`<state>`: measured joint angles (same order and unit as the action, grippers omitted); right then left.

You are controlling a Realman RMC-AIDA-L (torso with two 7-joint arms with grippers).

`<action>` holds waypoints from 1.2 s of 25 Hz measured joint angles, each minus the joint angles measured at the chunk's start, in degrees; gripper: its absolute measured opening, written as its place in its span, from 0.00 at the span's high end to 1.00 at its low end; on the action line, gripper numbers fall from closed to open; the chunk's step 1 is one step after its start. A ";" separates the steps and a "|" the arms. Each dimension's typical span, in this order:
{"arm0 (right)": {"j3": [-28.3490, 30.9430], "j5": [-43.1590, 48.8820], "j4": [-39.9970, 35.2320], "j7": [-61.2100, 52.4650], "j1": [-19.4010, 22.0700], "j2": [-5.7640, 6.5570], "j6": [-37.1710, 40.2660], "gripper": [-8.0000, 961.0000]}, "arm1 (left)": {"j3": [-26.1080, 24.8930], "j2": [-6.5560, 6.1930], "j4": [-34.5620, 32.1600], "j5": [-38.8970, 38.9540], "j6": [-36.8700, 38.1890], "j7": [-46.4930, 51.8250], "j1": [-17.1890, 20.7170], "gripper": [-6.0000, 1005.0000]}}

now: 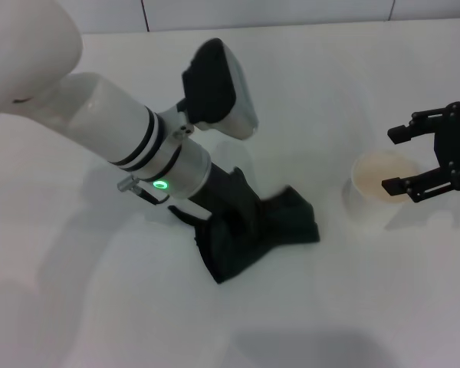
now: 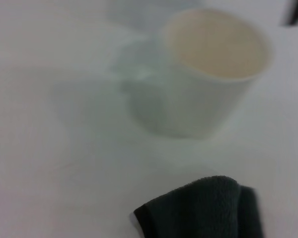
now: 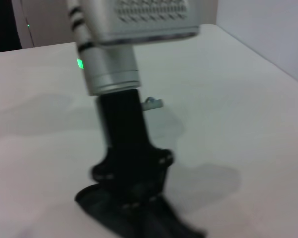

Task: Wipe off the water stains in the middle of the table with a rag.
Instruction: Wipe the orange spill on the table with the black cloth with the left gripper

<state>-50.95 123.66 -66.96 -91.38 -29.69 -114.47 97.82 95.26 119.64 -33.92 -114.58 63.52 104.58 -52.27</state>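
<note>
My left gripper will let go of the rag on the white table (image 1: 178, 202) under its green-lit wrist, farther away from the paper cup.
The dark green-black rag (image 1: 264, 230) lies spread on the white table (image 1: 84, 307), just left of a white paper cup. My left gripper (image 3: 133, 196) stands upright on the rag's left part, pressing it down, fingers closed into the cloth. In the head view the rag hides those fingers. A corner of the rag (image 2: 208, 210) shows in the left wrist view, and the rag (image 3: 109, 218) bunches under the gripper in the right wrist view. My right gripper (image 1: 393, 161) hangs open over the cup at the right. The water stains are hidden.
The white paper cup (image 1: 377, 198) stands right of the rag, its inside pale orange; in the left wrist view the cup (image 2: 203, 74) is close beyond the cloth. The table's far edge meets a tiled wall (image 1: 268, 11).
</note>
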 joint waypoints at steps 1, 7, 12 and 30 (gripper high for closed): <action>-0.09 0.00 0.00 0.00 -0.04 -0.01 -0.01 0.12 | -0.07 -0.02 0.97 -0.13 -2.20 0.75 -0.12 0.90; -0.19 0.00 0.01 -0.03 0.21 -0.05 0.01 0.12 | -3.36 -0.45 3.69 -1.81 -10.73 4.36 -1.17 0.89; -0.21 0.00 0.16 -0.05 0.40 -0.06 0.49 0.12 | -8.58 -0.42 3.23 -4.53 -9.36 3.97 -0.83 0.89; 0.42 -0.74 -1.90 -0.21 1.81 -0.06 1.35 0.12 | -16.13 -0.61 -10.13 -7.14 7.85 3.18 9.68 0.87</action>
<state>-50.53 122.92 -68.87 -91.59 -27.88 -114.53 99.16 79.13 119.03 -44.06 -121.72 71.37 107.76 -42.60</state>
